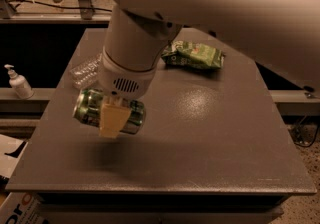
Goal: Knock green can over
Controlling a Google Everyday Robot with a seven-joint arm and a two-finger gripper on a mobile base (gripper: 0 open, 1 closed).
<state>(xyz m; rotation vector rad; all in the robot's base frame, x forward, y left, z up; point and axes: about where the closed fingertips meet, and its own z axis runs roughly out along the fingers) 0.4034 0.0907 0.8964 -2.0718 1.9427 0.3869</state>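
Note:
Next, I lay the green can on its side [149,108] near the grey table's middle.
The green can [92,107] lies on its side in the air, held crosswise above the left part of the grey table [210,148]. My gripper [113,118] is shut on the green can; one tan finger [114,120] covers its middle and the other finger is hidden behind it. The can's dark shadow falls on the table below it. My large white arm fills the top of the camera view.
A flat green snack bag [194,54] lies at the back of the table. A clear plastic bottle [86,70] lies on its side at the left, partly behind my wrist. A white pump bottle [19,84] stands off the table at the left.

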